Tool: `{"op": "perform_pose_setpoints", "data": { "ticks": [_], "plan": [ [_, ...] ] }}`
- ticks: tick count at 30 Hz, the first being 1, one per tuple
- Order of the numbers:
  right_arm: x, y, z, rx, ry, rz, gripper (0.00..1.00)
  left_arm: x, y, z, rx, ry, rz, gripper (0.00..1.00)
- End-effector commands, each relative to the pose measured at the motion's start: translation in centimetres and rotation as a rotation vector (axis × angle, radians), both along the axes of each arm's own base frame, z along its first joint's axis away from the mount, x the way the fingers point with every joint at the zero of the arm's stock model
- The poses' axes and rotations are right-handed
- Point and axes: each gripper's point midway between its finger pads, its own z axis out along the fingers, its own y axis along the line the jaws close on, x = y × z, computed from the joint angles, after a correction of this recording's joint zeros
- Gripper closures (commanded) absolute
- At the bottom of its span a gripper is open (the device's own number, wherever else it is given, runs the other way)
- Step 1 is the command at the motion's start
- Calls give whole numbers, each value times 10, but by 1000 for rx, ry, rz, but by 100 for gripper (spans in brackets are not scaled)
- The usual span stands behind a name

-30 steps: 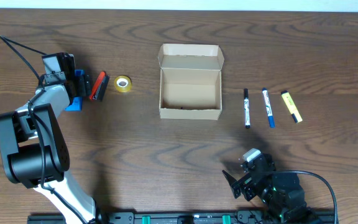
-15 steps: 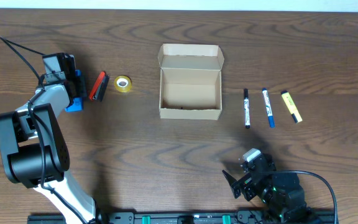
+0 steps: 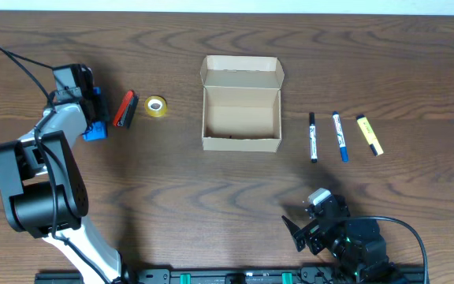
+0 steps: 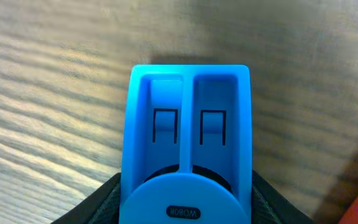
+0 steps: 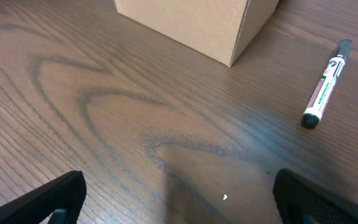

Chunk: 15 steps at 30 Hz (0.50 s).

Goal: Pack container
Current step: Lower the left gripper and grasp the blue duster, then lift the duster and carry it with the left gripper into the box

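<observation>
The robot's left gripper will release the blue plastic item on the cardboard box's bottom [image 3: 238, 126], lengthwise along the front side of the box.
The container [image 3: 241, 143] is a tan cardboard box standing open and empty at the table's middle, its flap lid folded back. Its corner shows in the right wrist view [image 5: 197, 22]. My left gripper [image 3: 91, 109] is at the far left, shut on a blue plastic item [image 3: 94, 132]. That item fills the space between the dark fingers in the left wrist view [image 4: 188, 124]. My right gripper [image 3: 312, 225] is open and empty near the front edge, in front of the box and apart from it, low over bare wood [image 5: 182, 205].
A red and black item [image 3: 124, 109] and a yellow tape roll [image 3: 156, 106] lie just right of the left gripper. A black marker [image 3: 313, 136], a blue marker [image 3: 339, 136] and a yellow highlighter [image 3: 370, 135] lie right of the box. The black marker also shows in the right wrist view [image 5: 325, 84].
My left gripper has risen slightly with the blue item between its fingers. The right arm has not moved.
</observation>
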Motion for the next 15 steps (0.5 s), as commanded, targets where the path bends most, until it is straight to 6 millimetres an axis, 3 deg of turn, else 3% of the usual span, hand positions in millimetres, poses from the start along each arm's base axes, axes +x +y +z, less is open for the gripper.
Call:
{"op": "perform_pose_setpoints", "data": {
  "ticks": [1,4,7,9,12,15],
  "plan": [
    [-1,1,-3,-12,-3,16,1,29,8,70,33,-148,12,69],
    [-1,1,-3,-12,-3,16,1,40,2,112,48,-213,-7,71],
    [-1,1,-3,-12,-3,15,1,47,-17,153,64,-265,-69,73],
    [-1,1,-3,-12,-3,15,1,47,-45,180,84,-281,-152,73],
    [-1,1,-3,-12,-3,16,1,43,-83,198,111,-273,-271,76],
    [-1,1,-3,-12,-3,15,1,34,-139,208,111,-264,-415,77]
  ]
}}
